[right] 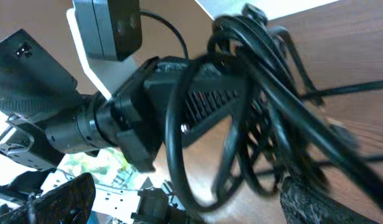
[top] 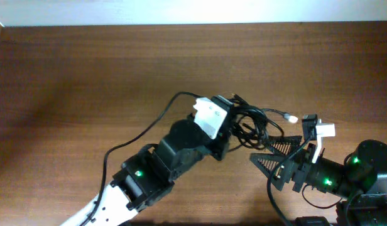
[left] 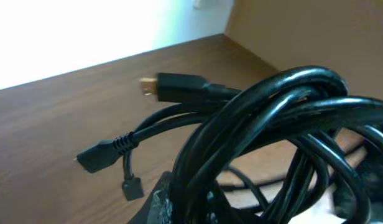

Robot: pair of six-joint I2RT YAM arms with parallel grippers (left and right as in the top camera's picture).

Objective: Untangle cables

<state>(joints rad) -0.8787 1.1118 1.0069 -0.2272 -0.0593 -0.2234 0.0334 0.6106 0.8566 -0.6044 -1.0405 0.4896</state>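
I see cable loops facing my open right gripper and black plugs pointing away, so my left gripper should turn the bundle of cables for my right to take near the plugs (left: 119, 150).
The cables (top: 251, 123) are a tangled bundle of thin black loops at mid-table. My left gripper (top: 234, 130) is shut on the bundle's left side. In the left wrist view the cables (left: 272, 112) fill the frame, pinched at the bottom edge by the left gripper (left: 201, 208); a gold-tipped plug (left: 170, 84) and two small black plugs (left: 95, 155) stick out to the left. My right gripper (top: 267, 157) stands open just below and right of the bundle. In the right wrist view its fingers (right: 55, 199) are spread wide, with cable loops (right: 241, 124) hanging ahead of the right gripper (right: 191, 208) and nothing clamped.
A white-tipped plug (top: 291, 117) trails to the right of the bundle. A thicker black wire (top: 140, 135) runs from the left arm across the wooden table (top: 87, 75). The table's back edge (top: 193, 25) meets a white wall.
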